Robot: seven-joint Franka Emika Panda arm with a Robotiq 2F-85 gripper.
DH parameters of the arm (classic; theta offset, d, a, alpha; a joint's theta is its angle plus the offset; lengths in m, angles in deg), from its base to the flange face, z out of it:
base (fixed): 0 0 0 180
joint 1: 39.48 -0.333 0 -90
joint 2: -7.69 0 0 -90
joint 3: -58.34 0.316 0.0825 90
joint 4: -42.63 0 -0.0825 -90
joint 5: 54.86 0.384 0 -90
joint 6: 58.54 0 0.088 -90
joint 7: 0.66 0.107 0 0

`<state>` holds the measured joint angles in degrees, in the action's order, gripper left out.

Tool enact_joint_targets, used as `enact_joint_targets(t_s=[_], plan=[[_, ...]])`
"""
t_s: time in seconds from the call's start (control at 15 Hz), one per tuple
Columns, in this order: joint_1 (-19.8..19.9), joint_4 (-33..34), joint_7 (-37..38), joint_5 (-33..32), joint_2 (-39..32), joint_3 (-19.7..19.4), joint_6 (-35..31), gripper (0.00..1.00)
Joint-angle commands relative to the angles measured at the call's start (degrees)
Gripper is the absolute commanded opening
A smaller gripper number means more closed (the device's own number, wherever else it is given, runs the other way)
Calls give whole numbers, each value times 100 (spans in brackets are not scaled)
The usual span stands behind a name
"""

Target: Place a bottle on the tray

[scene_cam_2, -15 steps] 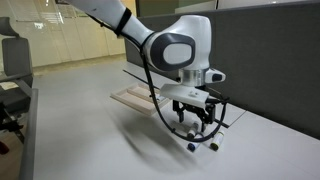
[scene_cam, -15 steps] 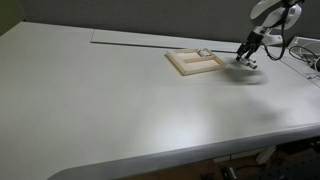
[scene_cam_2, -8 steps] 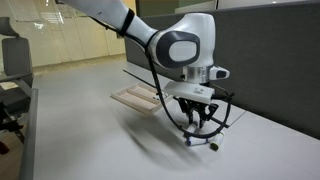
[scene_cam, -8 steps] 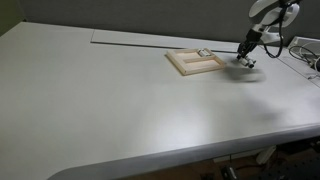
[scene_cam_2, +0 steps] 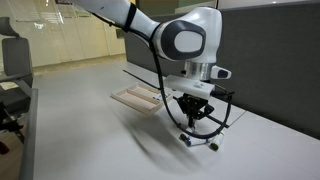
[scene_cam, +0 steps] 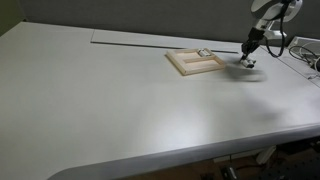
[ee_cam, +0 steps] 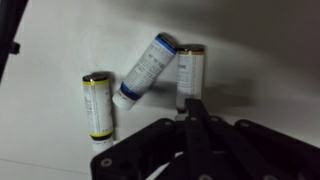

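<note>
The closed fingers of my gripper are at the near end of the bottle straight ahead, so I need to open them and grip around that bottle (ee_cam: 190, 77) before lifting it.
Three tiny bottles lie on the white table in the wrist view: a yellow-banded one (ee_cam: 97, 106), a tilted blue-labelled one (ee_cam: 147, 68) and a bottle (ee_cam: 190, 70) straight ahead of my gripper (ee_cam: 188, 103). The fingers are pressed together with no gap, their tips at that bottle's near end; nothing shows between them. In both exterior views the gripper (scene_cam: 246, 57) (scene_cam_2: 196, 133) reaches down to the table over the bottles (scene_cam_2: 213, 146), a short way beside the light wooden tray (scene_cam: 195, 62) (scene_cam_2: 135, 97). A small pale item (scene_cam: 202, 53) rests in the tray's far corner.
The wide white table (scene_cam: 120, 100) runs to a front edge. A dark partition wall (scene_cam_2: 270, 60) stands close behind the arm. Black cables (scene_cam_2: 225, 110) loop around the gripper. Office chairs (scene_cam_2: 12, 90) are off past the table edge.
The fingers went from wide open to fully shut. The gripper rose a little over the bottles. The tray did not move.
</note>
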<state>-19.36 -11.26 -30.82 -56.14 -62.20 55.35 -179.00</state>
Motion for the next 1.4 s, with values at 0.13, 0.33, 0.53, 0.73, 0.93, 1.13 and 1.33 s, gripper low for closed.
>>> enact_joint_targets(t_s=[0.13, 0.33, 0.53, 0.73, 0.93, 1.13, 1.33], plan=[[11, 692, 329, -81, -323, -70, 671, 39], [23, 874, 346, -76, -432, -82, 815, 61], [40, 995, 356, -69, -548, -82, 867, 81], [53, 1091, 359, -46, -683, -63, 837, 98], [-32, 1008, 349, -25, -705, -137, 679, 61], [-80, 1022, 378, -28, -699, -142, 677, 40], [-140, 1057, 410, -38, -656, -153, 712, 18]])
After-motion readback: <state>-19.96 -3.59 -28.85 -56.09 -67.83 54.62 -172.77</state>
